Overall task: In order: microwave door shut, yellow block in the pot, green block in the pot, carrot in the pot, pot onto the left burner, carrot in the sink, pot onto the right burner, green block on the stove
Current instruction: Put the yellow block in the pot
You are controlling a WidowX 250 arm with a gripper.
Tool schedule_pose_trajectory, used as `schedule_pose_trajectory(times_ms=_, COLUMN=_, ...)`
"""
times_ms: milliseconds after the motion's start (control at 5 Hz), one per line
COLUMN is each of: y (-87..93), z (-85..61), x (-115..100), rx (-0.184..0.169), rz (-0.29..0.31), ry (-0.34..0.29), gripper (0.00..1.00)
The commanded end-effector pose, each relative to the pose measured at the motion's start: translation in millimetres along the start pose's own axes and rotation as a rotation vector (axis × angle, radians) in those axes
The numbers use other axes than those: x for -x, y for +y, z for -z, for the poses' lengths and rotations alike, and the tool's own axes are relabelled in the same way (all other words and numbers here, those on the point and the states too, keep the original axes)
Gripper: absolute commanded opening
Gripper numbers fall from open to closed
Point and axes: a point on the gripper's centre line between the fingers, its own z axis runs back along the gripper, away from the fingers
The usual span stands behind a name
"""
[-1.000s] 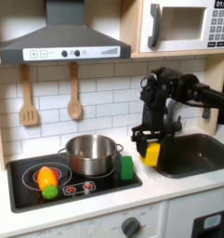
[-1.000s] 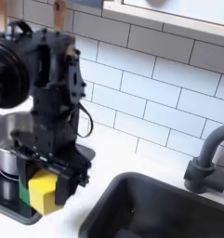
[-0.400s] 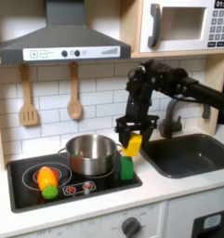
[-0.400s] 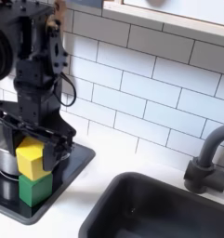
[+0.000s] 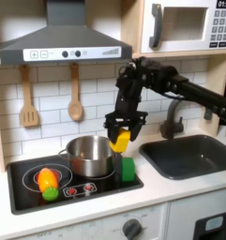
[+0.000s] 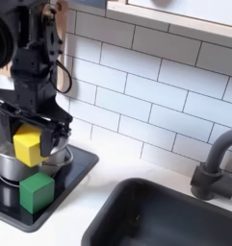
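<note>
Next, I release the yellow block near the middle of the steel pot (image 5: 96, 152), while the green block stays outside the pot.
My gripper (image 5: 121, 142) (image 6: 29, 144) is shut on the yellow block (image 5: 120, 142) (image 6: 28, 145) and holds it in the air at the pot's rim, on the first exterior view's right side of the pot. The steel pot (image 5: 90, 155) (image 6: 6, 161) stands on the right burner of the black stove (image 5: 25, 192). A green block (image 5: 128, 170) (image 6: 36, 191) stands on the stove just below the gripper. On the left burner lies the carrot (image 5: 48, 180). The microwave door (image 5: 180, 27) looks shut. The grey sink (image 5: 197, 155) (image 6: 175, 216) is to the right in both exterior views.
A black faucet (image 5: 171, 120) (image 6: 215, 166) rises behind the sink. Two wooden utensils (image 5: 28, 98) hang on the tiled wall under the range hood (image 5: 63, 42). My arm reaches in from the first exterior view's right, above the sink.
My gripper has carried the yellow block up and to the left in the first exterior view, from beside the sink's edge to the pot's rim, above the green block.
</note>
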Motion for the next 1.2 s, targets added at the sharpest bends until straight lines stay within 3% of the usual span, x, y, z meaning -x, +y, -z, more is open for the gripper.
schedule_pose_trajectory(times_ms=0, y=17.7, z=2.8, x=-20, rx=-0.018, rz=-0.023, ry=-0.020, gripper=0.00)
schedule_pose_trajectory(times_ms=400, y=33.0, z=9.9, x=-32, rx=-0.023, rz=-0.036, ry=-0.021, gripper=0.00)
schedule_pose_trajectory(times_ms=1000, y=34.4, z=22.4, x=-41, rx=-0.013, rz=-0.017, ry=-0.006, gripper=0.00)
